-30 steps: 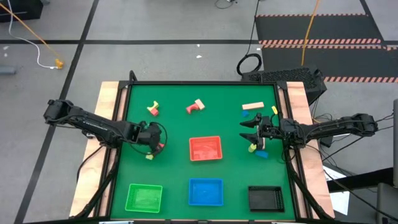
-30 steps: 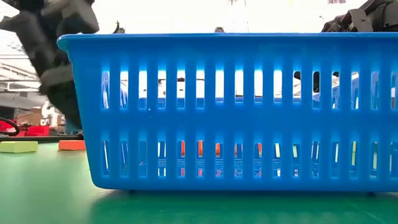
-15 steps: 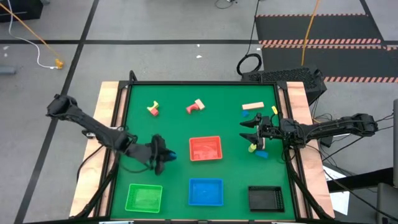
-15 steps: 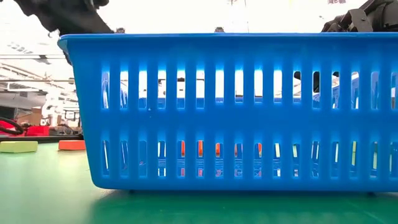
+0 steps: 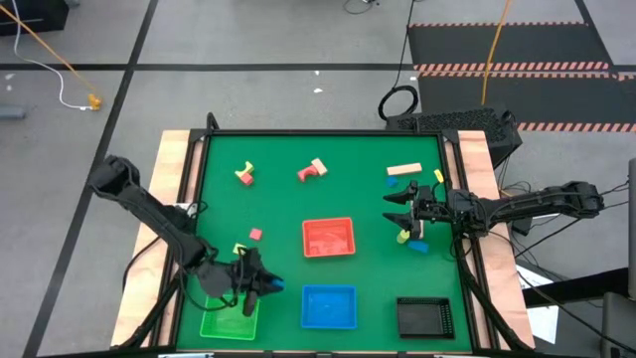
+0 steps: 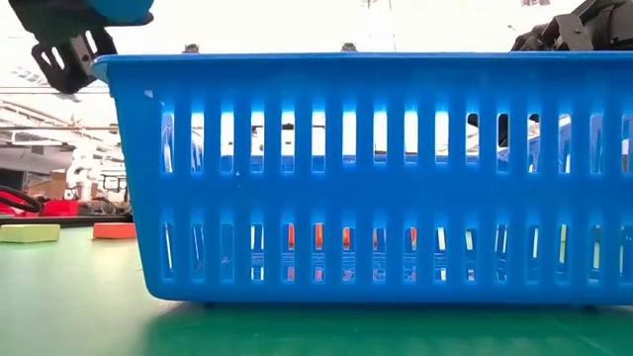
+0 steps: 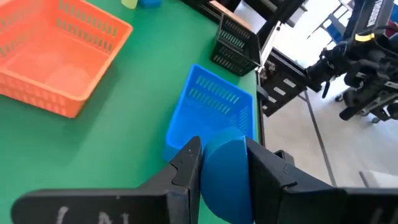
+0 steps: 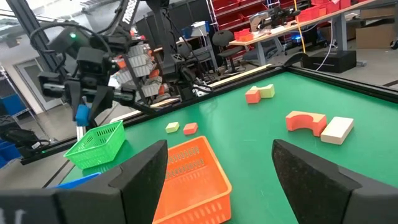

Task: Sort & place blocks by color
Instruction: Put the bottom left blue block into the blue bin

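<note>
My left gripper is going to release the blue block inside the blue tray (image 5: 318, 304) (image 7: 195, 133), toward the end that faces the green tray.
My left gripper (image 5: 264, 285) is shut on a blue block (image 5: 272, 285), up in the air over the gap between the green tray (image 5: 231, 316) and the blue tray (image 5: 329, 306). It also shows in the low view (image 6: 69, 49). My right gripper (image 5: 397, 209) is open and empty at the table's right, beside a yellow-green block (image 5: 402, 237) and a blue block (image 5: 418, 247). A pink cube (image 5: 256, 235) and a yellow block (image 5: 238, 249) lie on the mat left of the red tray (image 5: 328, 237). My left gripper pinches the blue block by two opposite sides (image 7: 225, 177) between its two fingers (image 7: 186, 171). The block's rounded end sticks out past the fingertips. The fingers slant down and toward the table's right edge. The block is lifted clear of the table and trays.
A black tray (image 5: 425, 316) stands at the near right. At the far side lie a pink and yellow pair (image 5: 243, 174), a red arch with a tan block (image 5: 313, 169), a tan bar (image 5: 403, 170) and a yellow block (image 5: 438, 177).
My left gripper has gone from beside the pink cube and yellow block toward the table's near edge and a little right, rising, with the blue block still between its fingers. It now hangs between the green and blue trays.
</note>
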`<state>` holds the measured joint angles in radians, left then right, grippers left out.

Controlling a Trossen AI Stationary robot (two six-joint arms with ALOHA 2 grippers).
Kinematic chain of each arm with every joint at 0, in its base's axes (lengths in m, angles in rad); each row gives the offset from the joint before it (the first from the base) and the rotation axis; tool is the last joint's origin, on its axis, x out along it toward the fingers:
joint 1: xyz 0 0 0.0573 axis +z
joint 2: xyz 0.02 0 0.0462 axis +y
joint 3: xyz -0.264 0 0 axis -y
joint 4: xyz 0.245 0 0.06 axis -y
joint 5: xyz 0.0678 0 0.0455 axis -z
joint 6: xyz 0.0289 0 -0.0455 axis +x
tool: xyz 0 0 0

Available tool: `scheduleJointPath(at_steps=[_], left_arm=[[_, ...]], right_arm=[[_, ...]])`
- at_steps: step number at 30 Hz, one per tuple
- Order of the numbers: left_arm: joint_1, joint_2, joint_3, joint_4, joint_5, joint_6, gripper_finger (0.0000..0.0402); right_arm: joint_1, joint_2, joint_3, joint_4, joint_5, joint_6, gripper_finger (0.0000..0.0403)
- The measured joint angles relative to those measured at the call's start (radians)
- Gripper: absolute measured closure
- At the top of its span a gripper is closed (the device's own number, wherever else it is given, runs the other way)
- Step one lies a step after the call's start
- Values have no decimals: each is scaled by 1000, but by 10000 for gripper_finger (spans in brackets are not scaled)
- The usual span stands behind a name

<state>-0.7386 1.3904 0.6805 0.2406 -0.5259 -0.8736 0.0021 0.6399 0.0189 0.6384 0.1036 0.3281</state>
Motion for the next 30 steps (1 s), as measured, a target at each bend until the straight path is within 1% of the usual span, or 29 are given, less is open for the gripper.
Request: scheduleJointPath(at_steps=[3,6,13,18,25,30], left_arm=[[-4,57,62,4,-1,32,312],[-3,125,126,-2,0,105,312],[32,281,252,-4,28,211,312],[64,358,310,-2,30,285,312],[102,480,368,37,32,331,312],[109,557,415,66,36,379,293]], right_arm=[[0,0,0,0,0,0,121],[0,0,0,0,0,0,121],[0,0,0,0,0,0,121],[0,0,0,0,0,0,121],[0,0,0,0,0,0,121],[0,0,0,0,0,0,121]])
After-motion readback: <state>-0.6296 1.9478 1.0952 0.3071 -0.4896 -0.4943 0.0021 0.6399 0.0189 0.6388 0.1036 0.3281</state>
